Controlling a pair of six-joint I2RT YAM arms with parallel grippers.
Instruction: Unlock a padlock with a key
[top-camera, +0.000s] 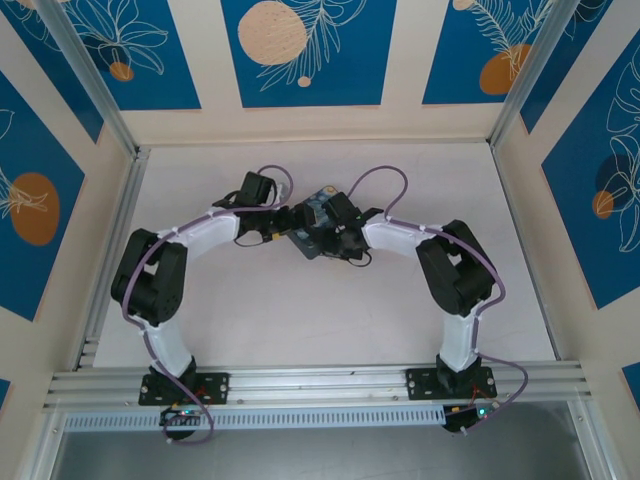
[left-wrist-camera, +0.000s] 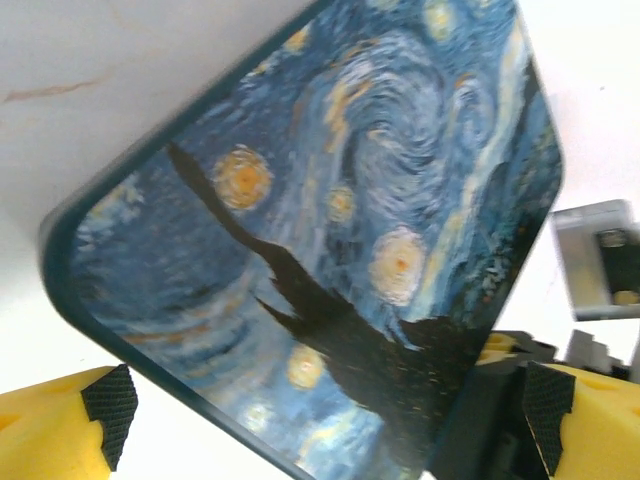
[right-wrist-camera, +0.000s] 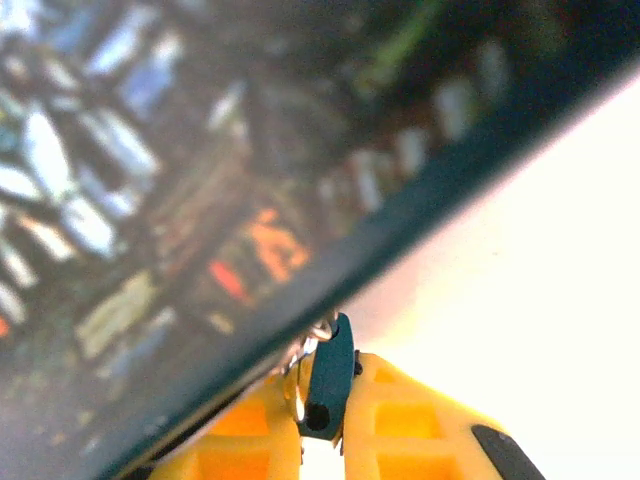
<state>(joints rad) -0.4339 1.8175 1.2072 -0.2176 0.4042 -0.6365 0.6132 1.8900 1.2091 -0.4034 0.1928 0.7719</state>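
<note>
Next, my right gripper sets the padlock down on the white table (top-camera: 392, 241) next to the starry-night box, under that gripper's arm.
The padlock is a tiny teal-blue block with a dark hole. It is pinched between the yellow fingers of my right gripper (right-wrist-camera: 322, 400), which is shut on it. Its silvery shackle (right-wrist-camera: 318, 330) meets the dark rim of the starry-night box (right-wrist-camera: 200, 200). My left gripper (left-wrist-camera: 328, 415) is open, its black pads (left-wrist-camera: 110, 410) standing wide on either side of the box's near corner (left-wrist-camera: 330, 230) without touching it. From above, both grippers (top-camera: 290, 222) (top-camera: 338, 235) meet at the box (top-camera: 318, 212) in the middle of the table.
A grey block (left-wrist-camera: 598, 258) of the right arm sits just past the box's right edge in the left wrist view. White table (top-camera: 300, 320) lies around the box, with aluminium rails (top-camera: 320, 380) along the near edge and patterned walls on three sides.
</note>
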